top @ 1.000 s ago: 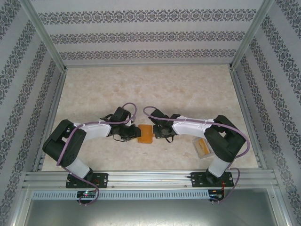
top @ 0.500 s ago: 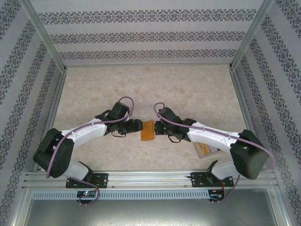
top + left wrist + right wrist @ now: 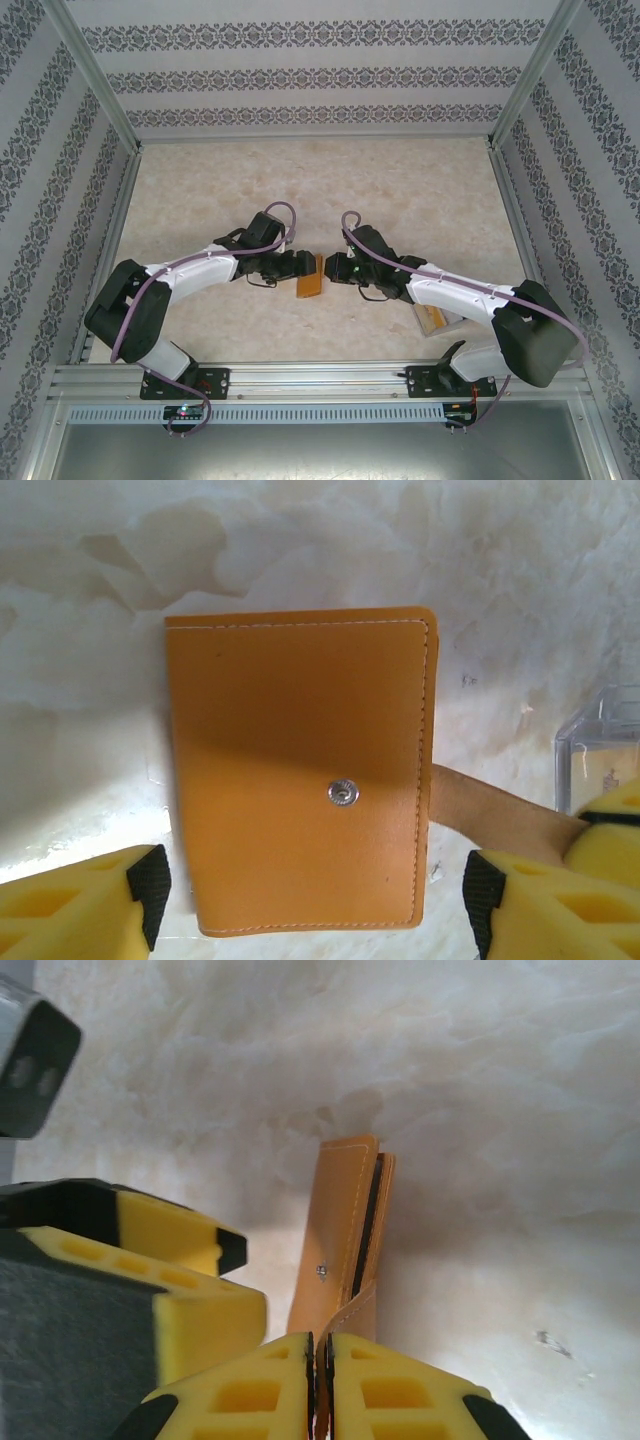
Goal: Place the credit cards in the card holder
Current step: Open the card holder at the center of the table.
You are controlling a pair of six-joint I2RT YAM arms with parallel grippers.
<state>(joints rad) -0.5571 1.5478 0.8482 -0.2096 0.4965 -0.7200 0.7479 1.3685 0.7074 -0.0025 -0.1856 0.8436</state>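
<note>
My left gripper, with its fingers open in front of the card holder, should next pinch just the front flap's free edge (image 3: 419,850) and then fold that flap open.
The card holder (image 3: 300,770), an orange-tan wallet with a metal snap stud, is tilted at mid-table (image 3: 310,278), one side lifted. My right gripper (image 3: 320,1352) is shut on its clasp tab (image 3: 485,815), which sticks out sideways. In the right wrist view the wallet (image 3: 350,1225) is edge-on, a dark gap between its flaps. My left gripper (image 3: 315,892) is open, its fingers (image 3: 95,905) standing either side of the wallet's lower edge without touching. An orange-yellow credit card (image 3: 431,318) lies in the clear plastic box by the right arm.
The clear plastic box (image 3: 600,742) sits just right of the wallet, under the right forearm (image 3: 455,295). Patterned walls and metal rails (image 3: 300,378) enclose the marble tabletop (image 3: 330,190), with open room toward the far side.
The wallet went from lying flat to standing tilted, one side lifted. Both grippers moved a little farther from the bases, staying on either side of it.
</note>
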